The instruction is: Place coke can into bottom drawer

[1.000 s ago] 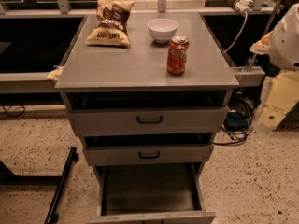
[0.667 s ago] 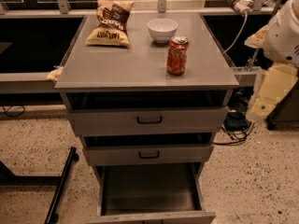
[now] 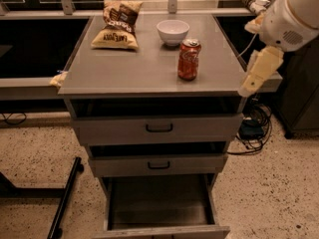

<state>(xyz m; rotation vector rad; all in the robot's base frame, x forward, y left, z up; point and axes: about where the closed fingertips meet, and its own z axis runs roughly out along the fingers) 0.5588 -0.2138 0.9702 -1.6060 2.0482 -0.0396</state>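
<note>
The coke can stands upright on the cabinet top in front of the white bowl, and my gripper should close around the coke can's middle (image 3: 188, 59).
The coke can (image 3: 189, 59) stands upright on the grey cabinet top (image 3: 134, 71), right of centre, just in front of a white bowl. The bottom drawer (image 3: 159, 203) is pulled out at the foot of the cabinet, and its plain grey inside holds nothing. My gripper (image 3: 259, 69) hangs from the white arm at the right. It is beside the cabinet's right edge, at about the height of the top, to the right of the can and apart from it. It holds nothing that I can see.
A white bowl (image 3: 173, 31) and a chip bag (image 3: 118, 24) sit at the back of the top. The two upper drawers (image 3: 159, 128) with black handles are shut. Cables (image 3: 254, 128) lie on the floor at the right. A black pole (image 3: 65, 198) slants at the lower left.
The arm has swung in from the right edge of the view toward the cabinet's right side. The can, the bowl, the bag and the drawers have not moved.
</note>
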